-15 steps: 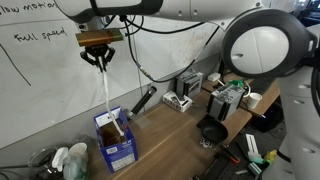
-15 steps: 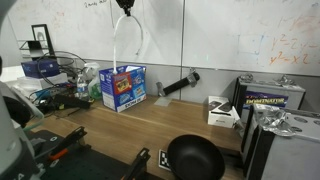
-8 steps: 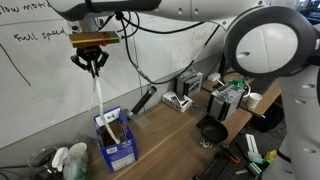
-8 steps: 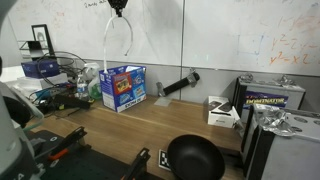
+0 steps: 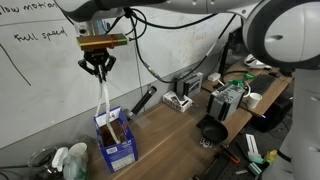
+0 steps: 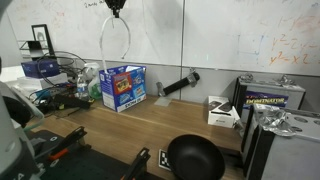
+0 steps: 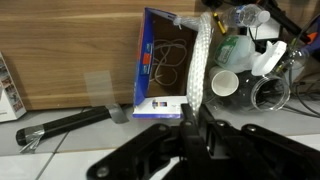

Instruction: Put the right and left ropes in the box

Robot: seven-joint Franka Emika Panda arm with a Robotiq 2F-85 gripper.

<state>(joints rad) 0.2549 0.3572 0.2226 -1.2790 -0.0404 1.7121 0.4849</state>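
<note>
The robot's gripper will release the white rope, which hangs above the box now, inside the open blue box, over the thin pale cord (image 5: 114, 131) (image 7: 168, 58).
My gripper (image 5: 97, 66) hangs high over the table and is shut on a white rope (image 5: 102, 96). The rope drops from the jaws to the open blue box (image 5: 116, 142) below, and its lower end reaches the box opening. In an exterior view the rope (image 6: 101, 50) hangs as a loop from the gripper (image 6: 116, 8) above the box (image 6: 123, 88). In the wrist view the gripper (image 7: 186, 122) pinches the thick white rope (image 7: 198, 60), which runs along the box's edge (image 7: 160, 103). A thin pale cord (image 7: 172, 58) lies coiled in the brown interior.
A black pan (image 5: 212, 131) sits near the table's front edge. A black tube-shaped object (image 5: 145, 100) leans at the wall next to grey-white electronic boxes (image 5: 180, 96). Plastic cups and bottles (image 7: 250, 70) crowd beside the box. A whiteboard stands behind.
My gripper has shifted sideways with the rope and come a little lower. The hanging loop has swung over towards the box.
</note>
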